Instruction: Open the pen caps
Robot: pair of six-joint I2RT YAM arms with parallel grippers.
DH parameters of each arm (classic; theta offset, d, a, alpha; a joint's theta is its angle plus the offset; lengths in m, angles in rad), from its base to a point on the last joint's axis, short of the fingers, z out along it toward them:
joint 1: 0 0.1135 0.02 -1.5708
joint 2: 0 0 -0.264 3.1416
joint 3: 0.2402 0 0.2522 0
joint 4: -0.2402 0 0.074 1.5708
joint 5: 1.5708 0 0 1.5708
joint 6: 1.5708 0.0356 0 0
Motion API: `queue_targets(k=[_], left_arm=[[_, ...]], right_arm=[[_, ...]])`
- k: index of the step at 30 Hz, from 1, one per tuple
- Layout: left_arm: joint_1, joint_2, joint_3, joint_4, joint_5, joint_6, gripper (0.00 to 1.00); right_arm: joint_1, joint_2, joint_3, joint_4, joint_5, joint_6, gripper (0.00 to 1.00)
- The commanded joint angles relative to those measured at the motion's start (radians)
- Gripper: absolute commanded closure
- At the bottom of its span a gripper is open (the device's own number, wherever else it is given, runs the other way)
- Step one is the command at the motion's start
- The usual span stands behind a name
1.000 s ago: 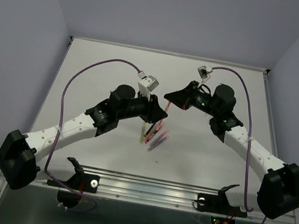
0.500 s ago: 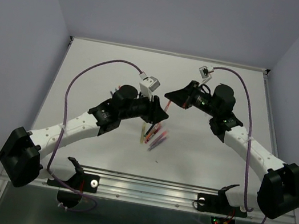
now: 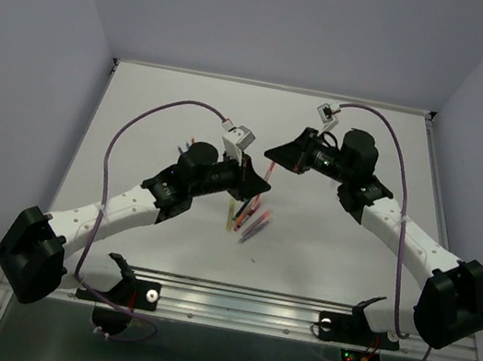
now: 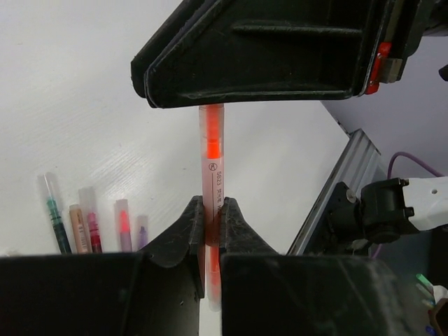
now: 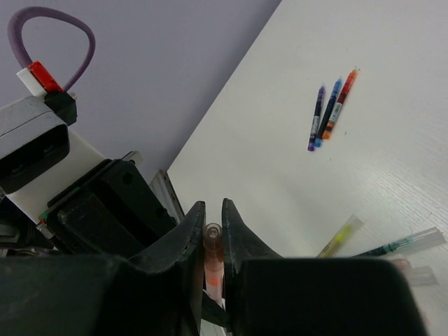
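My right gripper is going to the loose clear caps' neighbouring spot. It will release the orange pen's cap on the white table (image 3: 323,185), beside those loose clear caps.
An orange pen (image 4: 212,175) is held in the air between both grippers. My left gripper (image 4: 212,208) is shut on its body. My right gripper (image 5: 210,211) is shut on its clear orange-tinted cap (image 5: 213,241), which sits between the jaws. In the top view the left gripper (image 3: 262,185) and the right gripper (image 3: 271,159) meet tip to tip above the table. Several other capped pens (image 3: 249,219) lie in a loose bunch just below them. They show in the left wrist view as green (image 4: 54,213), pink (image 4: 89,222), orange (image 4: 122,225) and purple (image 4: 142,231) pens.
Purple, blue and orange pens (image 5: 329,110) lie side by side on the white table (image 3: 169,112). A yellow pen (image 5: 341,236) and a green pen (image 5: 407,243) lie nearer the right gripper. A metal rail (image 3: 249,296) runs along the near edge.
Both grippers stay joined on the orange pen. The right wrist has shifted slightly left and back, and the left arm has moved only a little.
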Motion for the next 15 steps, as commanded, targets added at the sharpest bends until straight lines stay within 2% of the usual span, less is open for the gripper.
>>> queue_targets(k=[1, 5, 12, 14, 15], left_arm=[[-0.004, -0.065, -0.084, 0.015, 0.052, -0.036, 1.0], [-0.006, -0.124, -0.167, -0.008, 0.046, -0.053, 1.0], [-0.007, -0.179, -0.226, -0.048, -0.004, -0.085, 1.0], [-0.007, -0.167, -0.203, -0.125, -0.099, -0.12, 1.0], [-0.007, -0.158, -0.187, -0.167, -0.197, -0.154, 1.0]], right_arm=[[-0.067, 0.041, 0.099, 0.009, 0.078, -0.033, 0.99], [-0.174, 0.064, 0.174, 0.008, 0.145, -0.044, 0.99], [-0.262, 0.081, 0.226, -0.023, 0.161, -0.071, 0.99], [-0.262, 0.085, 0.236, -0.138, 0.231, -0.14, 0.99], [-0.262, 0.084, 0.211, -0.202, 0.26, -0.16, 0.99]])
